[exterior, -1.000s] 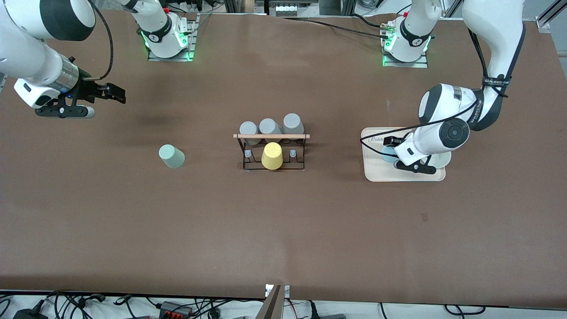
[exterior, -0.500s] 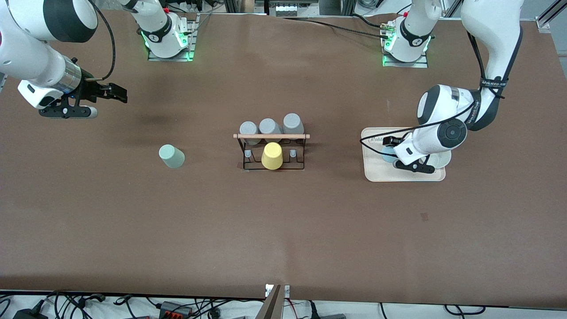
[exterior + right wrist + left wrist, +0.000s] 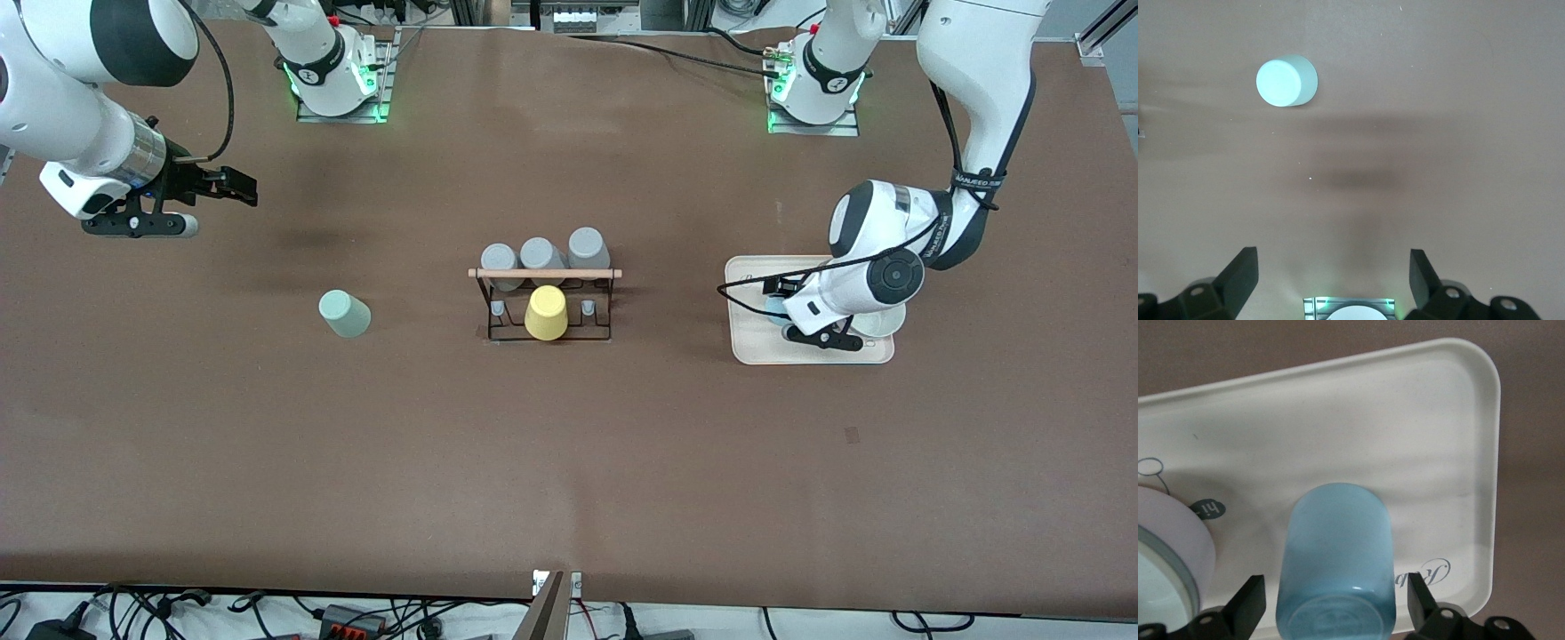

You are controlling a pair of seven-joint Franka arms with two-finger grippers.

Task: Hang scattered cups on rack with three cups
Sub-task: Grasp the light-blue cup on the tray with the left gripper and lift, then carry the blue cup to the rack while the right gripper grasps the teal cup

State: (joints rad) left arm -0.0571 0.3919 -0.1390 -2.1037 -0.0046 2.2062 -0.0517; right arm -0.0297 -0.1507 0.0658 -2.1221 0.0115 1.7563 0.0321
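The sage green cup is next for my right gripper, which should go to it and close around its sides near the cup's upturned bottom [image 3: 338, 308] [image 3: 1283, 83].
The light blue cup [image 3: 1338, 560] stands on the beige tray [image 3: 1405, 420], mostly hidden under the left hand in the front view [image 3: 773, 308]. My left gripper [image 3: 1336, 607] is open, low over the tray [image 3: 756, 348], with one finger on each side of the blue cup and a gap at both. The sage green cup [image 3: 344, 314] sits on the table toward the right arm's end, also in the right wrist view [image 3: 1286, 81]. My right gripper [image 3: 233, 187] is open and empty in the air, over bare table [image 3: 1331, 277]. The black wire rack [image 3: 547, 307] stands mid-table.
Three grey cups [image 3: 540, 256] and a yellow cup [image 3: 546, 313] are on the rack, the grey ones behind its wooden rod [image 3: 544, 273] and the yellow one in front. A white round dish [image 3: 1168, 550] sits on the tray beside the blue cup, partly under the left arm [image 3: 882, 320].
The left arm has come down and shifted slightly toward the rack, its fingers now on either side of the blue cup. The right gripper has drifted a little toward the table's middle.
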